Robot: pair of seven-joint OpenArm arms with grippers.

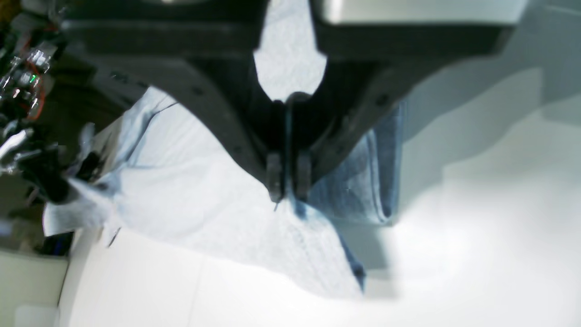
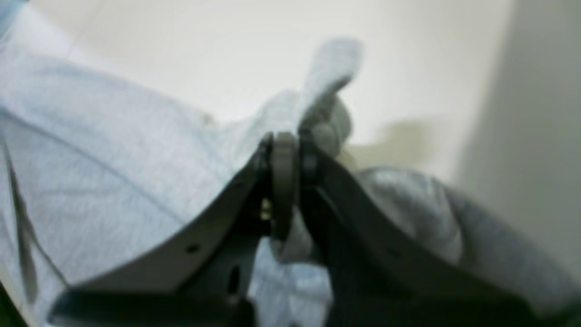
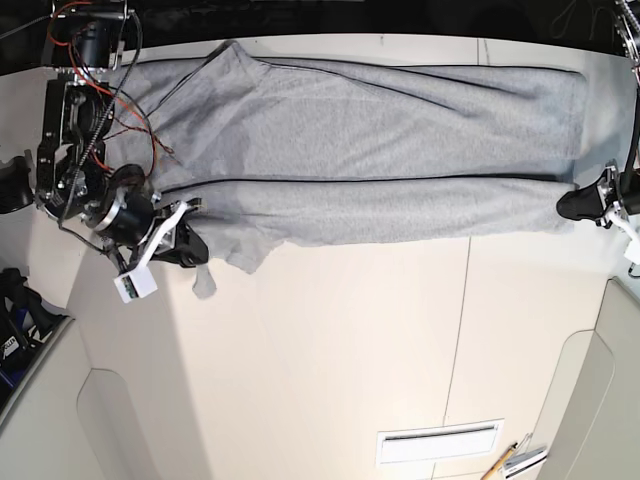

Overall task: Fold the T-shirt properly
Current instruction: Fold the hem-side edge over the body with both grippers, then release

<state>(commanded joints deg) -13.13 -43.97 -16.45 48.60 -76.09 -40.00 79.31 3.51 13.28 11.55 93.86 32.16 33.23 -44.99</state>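
Next, my right gripper releases the bunched T-shirt edge on the part of the shirt (image 3: 168,108) nearer my base, next to the slanted fold near the cables.
The light grey T-shirt (image 3: 380,130) lies stretched in a long band across the far side of the white table (image 3: 330,350), folded lengthwise with a dark crease along its middle. At the band's right end my left gripper (image 3: 573,205) is shut on the cloth edge; in the left wrist view its fingertips (image 1: 275,181) pinch the fabric (image 1: 190,190). At the left end my right gripper (image 3: 193,250) is shut on a bunched piece of the shirt (image 2: 113,159), and a small flap (image 3: 205,283) hangs below it. No lettering shows.
Red and black cables (image 3: 105,95) run along the arm at the far left. A slotted white plate (image 3: 440,442) and some pens (image 3: 515,460) lie near the front right. Raised white panels (image 3: 600,400) flank the table's front corners.
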